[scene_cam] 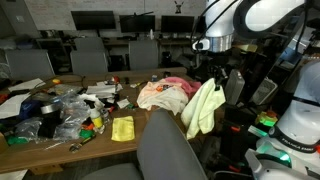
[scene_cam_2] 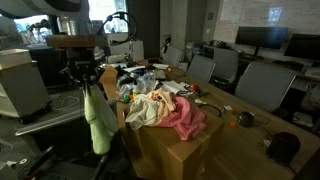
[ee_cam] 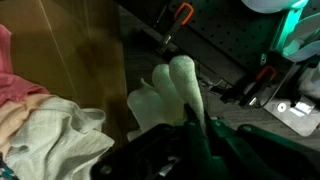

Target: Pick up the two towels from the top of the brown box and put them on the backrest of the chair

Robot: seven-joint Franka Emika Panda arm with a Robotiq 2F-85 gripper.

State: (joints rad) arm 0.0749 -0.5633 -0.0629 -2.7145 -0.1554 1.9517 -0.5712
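Note:
The robot's gripper will release the green towel draped over the grey chair backrest (scene_cam: pixel 175 149), on its side toward the robot base.
My gripper (scene_cam: pixel 212 76) is shut on a pale green towel (scene_cam: pixel 204 108), which hangs from it in the air beside the brown box (scene_cam: pixel 160 118). It also shows in an exterior view, where the gripper (scene_cam_2: pixel 86 80) holds the green towel (scene_cam_2: pixel 97 122) left of the box (scene_cam_2: pixel 170 150). In the wrist view the fingers (ee_cam: pixel 190 120) pinch the green towel (ee_cam: pixel 172 92). A pink towel (scene_cam_2: pixel 186 119) and a cream-white towel (scene_cam_2: pixel 146 108) lie crumpled on the box top. The grey chair backrest (scene_cam: pixel 172 148) stands in the foreground, below and left of the hanging towel.
The long table (scene_cam: pixel 60 150) holds clutter, a yellow cloth (scene_cam: pixel 122 128) and plastic bags (scene_cam: pixel 70 110). Office chairs (scene_cam_2: pixel 262 84) line the table. Green-lit equipment (scene_cam: pixel 270 140) stands beside the robot base. Clamps and cables (ee_cam: pixel 265 82) sit at the edge of the robot's black perforated board.

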